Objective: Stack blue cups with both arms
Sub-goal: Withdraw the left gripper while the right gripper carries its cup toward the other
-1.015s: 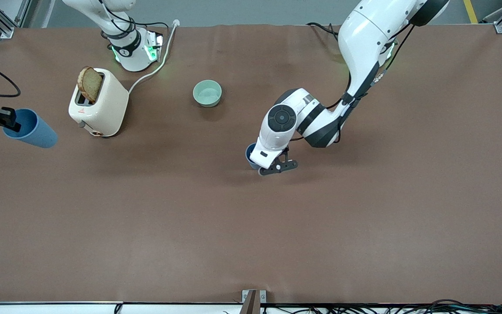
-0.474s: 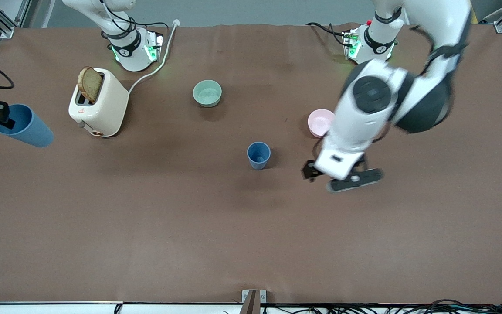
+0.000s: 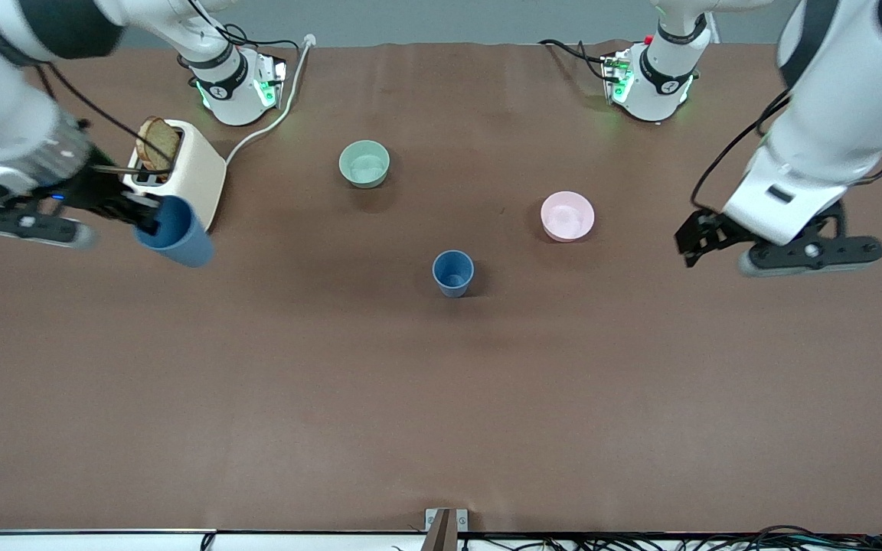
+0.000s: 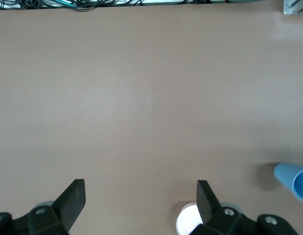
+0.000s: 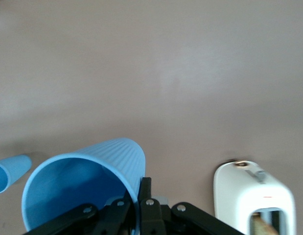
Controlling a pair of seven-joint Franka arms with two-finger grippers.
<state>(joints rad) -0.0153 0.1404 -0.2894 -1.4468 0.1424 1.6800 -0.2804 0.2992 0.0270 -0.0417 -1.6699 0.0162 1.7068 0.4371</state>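
The robot's right gripper will release the tilted blue cup, now in the air beside the toaster, inside the upright blue cup (image 3: 453, 270) (image 5: 6, 174) in the middle of the table.
One blue cup (image 3: 453, 272) stands upright mid-table; it also shows in the left wrist view (image 4: 293, 180) and the right wrist view (image 5: 11, 172). My right gripper (image 3: 144, 215) is shut on the rim of the second blue cup (image 3: 174, 232), one finger inside and one outside. It holds the cup tilted in the air beside the toaster. In the right wrist view the held cup (image 5: 87, 181) fills the space at the gripper (image 5: 138, 190). My left gripper (image 3: 701, 237) is open and empty, up over the table's left-arm end; it also shows in the left wrist view (image 4: 140, 196).
A cream toaster (image 3: 184, 172) with a bread slice stands near the right arm's base and shows in the right wrist view (image 5: 254, 200). A mint-green bowl (image 3: 364, 163) and a pink bowl (image 3: 567, 216) sit farther from the front camera than the standing cup.
My right arm has swung the held cup from the table's end in past the toaster. My left arm has left the standing cup and pulled back toward its own end.
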